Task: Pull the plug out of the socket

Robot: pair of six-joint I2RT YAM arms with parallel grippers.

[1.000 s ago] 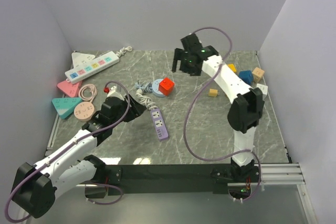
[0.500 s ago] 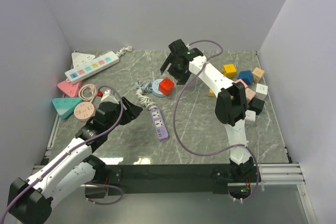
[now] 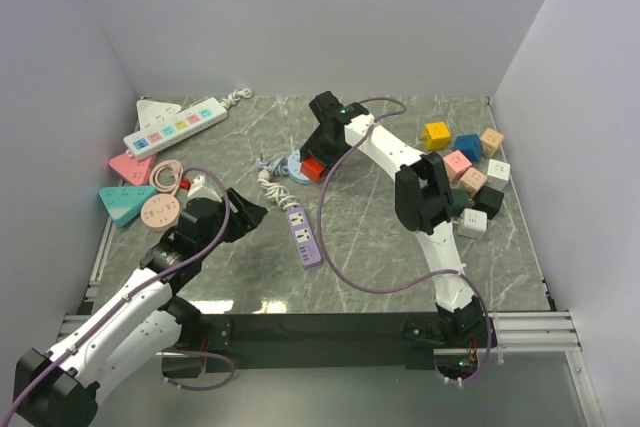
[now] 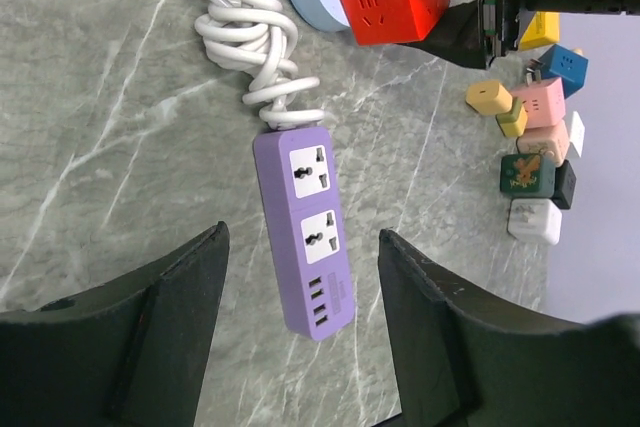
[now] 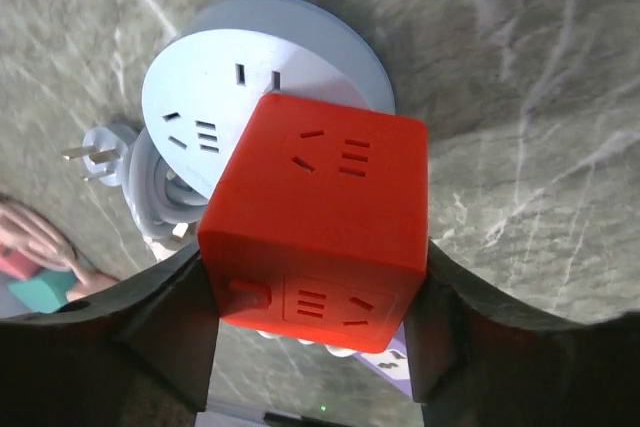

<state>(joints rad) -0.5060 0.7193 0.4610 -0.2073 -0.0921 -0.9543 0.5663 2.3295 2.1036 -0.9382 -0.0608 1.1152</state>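
I will use my right gripper to put the red cube plug down on the bare table (image 3: 417,204) beside the dark green cube adapter and let go of it.
The lilac-purple power strip (image 3: 303,235) lies mid-table with its white braided cord (image 3: 268,182) coiled behind it. Its two white outlet faces are empty in the left wrist view (image 4: 305,227). A red cube plug (image 3: 314,169) sits on a round light-blue socket (image 3: 295,162). My right gripper (image 3: 320,147) has closed, its fingers against both sides of the red cube (image 5: 320,217) above the blue socket (image 5: 230,77). My left gripper (image 3: 255,215) is open and empty, left of the purple strip; in its wrist view (image 4: 303,235) the strip lies between the fingers, below them.
A long white strip with coloured buttons (image 3: 175,125) and pink and teal pieces (image 3: 125,202) lie at the left. Several coloured cube adapters (image 3: 465,172) cluster at the right. The blue socket's cord and plug (image 5: 95,147) trail beside it.
My right gripper has swung left and down from the back and now straddles the red cube. My left gripper has drawn back slightly to the left.
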